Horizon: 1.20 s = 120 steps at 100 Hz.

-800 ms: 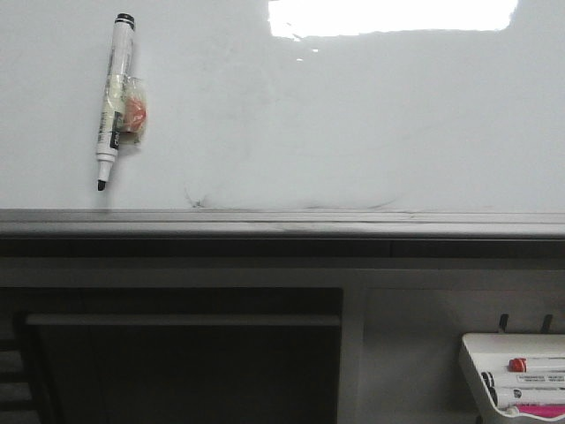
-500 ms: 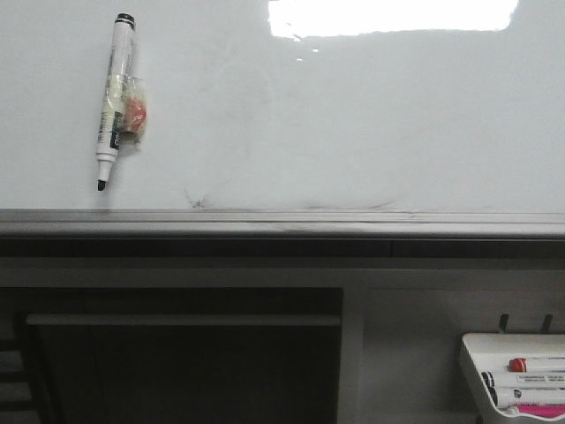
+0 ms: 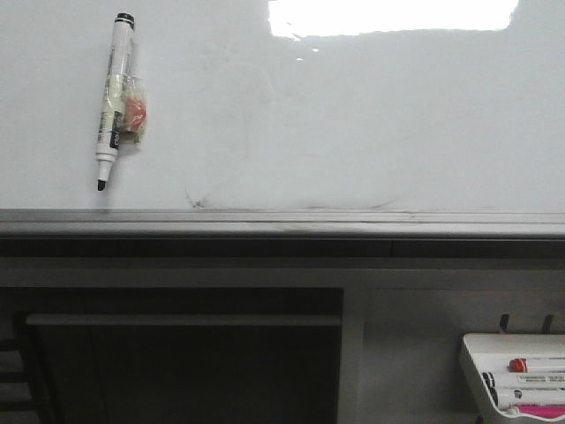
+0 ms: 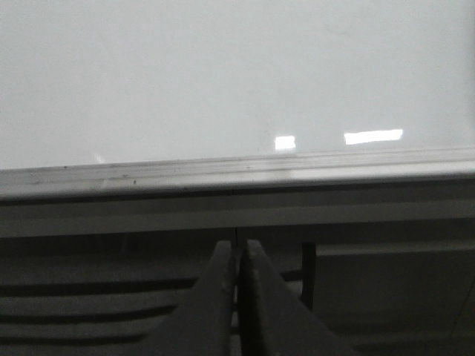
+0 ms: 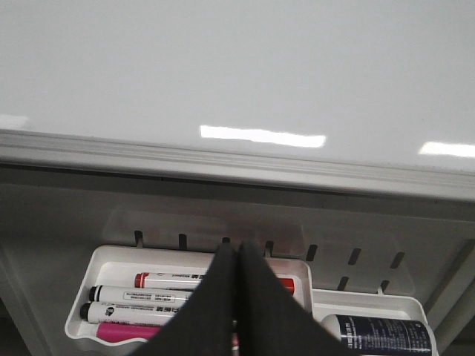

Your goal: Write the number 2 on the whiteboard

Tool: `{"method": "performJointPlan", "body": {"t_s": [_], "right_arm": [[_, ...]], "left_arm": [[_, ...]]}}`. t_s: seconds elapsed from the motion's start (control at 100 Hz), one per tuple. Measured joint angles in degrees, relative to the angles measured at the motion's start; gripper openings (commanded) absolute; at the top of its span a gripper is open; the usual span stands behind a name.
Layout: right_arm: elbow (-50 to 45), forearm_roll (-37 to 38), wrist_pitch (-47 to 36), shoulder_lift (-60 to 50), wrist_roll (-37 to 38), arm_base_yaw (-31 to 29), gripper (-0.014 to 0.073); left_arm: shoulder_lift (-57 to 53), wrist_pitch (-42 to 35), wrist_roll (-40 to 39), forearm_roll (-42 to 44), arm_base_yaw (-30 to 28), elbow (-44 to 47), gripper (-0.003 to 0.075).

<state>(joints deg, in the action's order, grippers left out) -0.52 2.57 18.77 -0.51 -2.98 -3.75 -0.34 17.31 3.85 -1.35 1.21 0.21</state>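
Note:
Next, I close my left gripper on the lower body (image 3: 108, 143) of the white marker, between the orange-and-tape patch and the marker's black tip.
The whiteboard (image 3: 353, 115) is large, glossy and white, with a grey metal rim (image 3: 282, 221) along its near edge; it also shows in the left wrist view (image 4: 237, 74) and the right wrist view (image 5: 237, 67). No number 2 shows on it, only faint grey smudges (image 3: 199, 199). A white marker (image 3: 113, 97) with a black tip lies on the board at far left, uncapped, with tape and something orange on its barrel. My left gripper (image 4: 237, 248) is shut and empty below the rim. My right gripper (image 5: 237, 248) is shut and empty above the marker tray. Neither gripper shows in the front view.
A small white marker tray (image 3: 516, 375) hangs below the board at right, holding red, black and pink markers (image 5: 148, 297). A dark bottle (image 5: 378, 335) lies in a second tray beside it. A dark shelf opening (image 3: 177, 353) is below the rim.

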Motion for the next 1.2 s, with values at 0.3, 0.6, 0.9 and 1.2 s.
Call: {"method": "performJointPlan", "body": {"t_s": [0.3,0.6,0.9,1.2], "right_arm": [[0.00,-0.18,-5.87,0.00,0.00,-0.14,-0.0060],[0.00,-0.18,-16.58,0.00,0.00,-0.14,-0.0060],[0.00,-0.18,-30.00,0.00,0.00,-0.14,-0.0060],[2.84,-4.66,-14.50,0.00,1.40,-0.14,-0.0060]], "left_arm": [[0.00,-19.05,0.00,-0.72,0.00,0.00,-0.0019],[0.00,-21.13,0.00,-0.72,0.00,0.00,-0.0019],[0.00,-21.68,0.00,-0.81,0.00,0.00,-0.0020],[0.00,-23.35,-0.20,-4.32,0.00,-0.93,-0.0020]]}}
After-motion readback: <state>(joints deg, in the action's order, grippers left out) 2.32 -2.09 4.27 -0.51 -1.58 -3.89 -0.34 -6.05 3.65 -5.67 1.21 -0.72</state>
